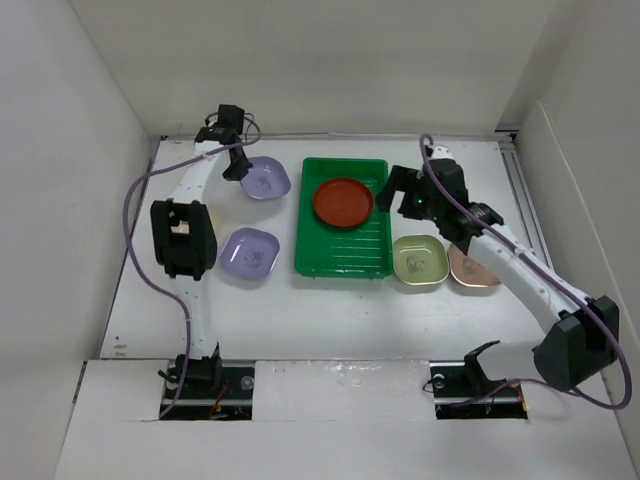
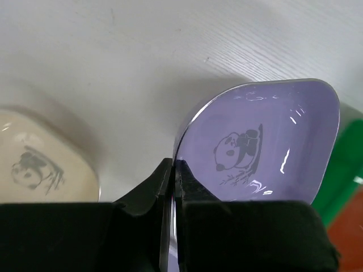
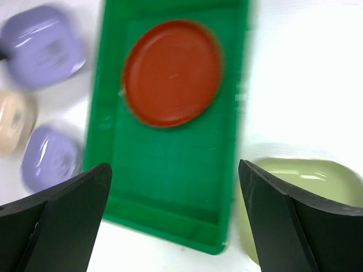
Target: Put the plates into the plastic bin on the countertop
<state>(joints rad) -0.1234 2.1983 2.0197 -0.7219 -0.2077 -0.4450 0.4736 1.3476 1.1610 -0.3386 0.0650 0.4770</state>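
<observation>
The light green plate is beside the tan-pink plate. My right gripper needs to go to it next and close on its rim [image 1: 447,265] beside the tan-pink plate.
My left gripper [image 1: 236,166] [image 2: 173,168] is shut on the left rim of the far lavender plate [image 1: 268,181] [image 2: 266,141], left of the green plastic bin [image 1: 343,255] [image 3: 164,187]. One red-orange plate [image 1: 343,202] [image 3: 172,72] lies in the far half of the bin. A second lavender plate [image 1: 249,252] [image 3: 51,158] lies nearer on the white countertop [image 1: 300,320]. The cream plate [image 2: 34,170] [image 3: 12,122] sits between the two, mostly under the left arm from above. My right gripper [image 1: 400,190] [image 3: 173,165] hangs open and empty above the bin's right side. Right of the bin lie the light green plate [image 1: 420,262] [image 3: 306,181] and the tan-pink plate [image 1: 478,272].
White wall panels close in the countertop on the left, far and right sides. My right arm crosses above the tan-pink plate. The near half of the bin's ribbed floor [image 1: 345,245] holds nothing.
</observation>
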